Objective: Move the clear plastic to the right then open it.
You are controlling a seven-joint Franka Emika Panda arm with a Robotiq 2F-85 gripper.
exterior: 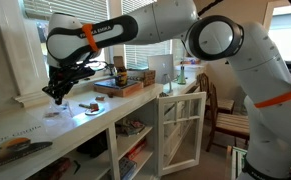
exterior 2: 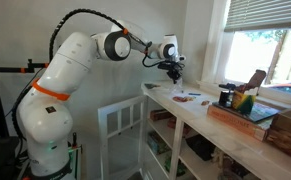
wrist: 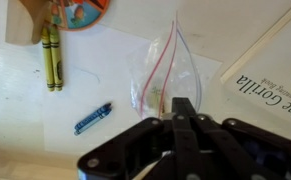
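The clear plastic's opening is narrow and its blue seal line runs beside the gripper's closed fingertips, so the robot's gripper needs to open, pinch that blue edge (wrist: pixel 195 83) and lift it.
The clear plastic (wrist: pixel 155 72) is a see-through zip bag with red and blue seal lines. In the wrist view it spreads out in a teardrop shape from my fingertips over the white counter (wrist: pixel 105 85). My gripper (wrist: pixel 183 104) is shut, with its fingers pressed together on the near end of the bag. In both exterior views the gripper (exterior: pixel 57 96) (exterior 2: pixel 173 72) hangs a little above the counter near the window end. The bag can be made out there, hanging from the gripper.
Two yellow-green crayons (wrist: pixel 51 55) and a blue crayon (wrist: pixel 93 117) lie left of the bag. A "One Gorilla" book (wrist: pixel 270 85) lies to its right. A brown lump (exterior: pixel 89 107) and a tray of items (exterior: pixel 125 86) sit on the counter. A cabinet door (exterior: pixel 180 130) stands open.
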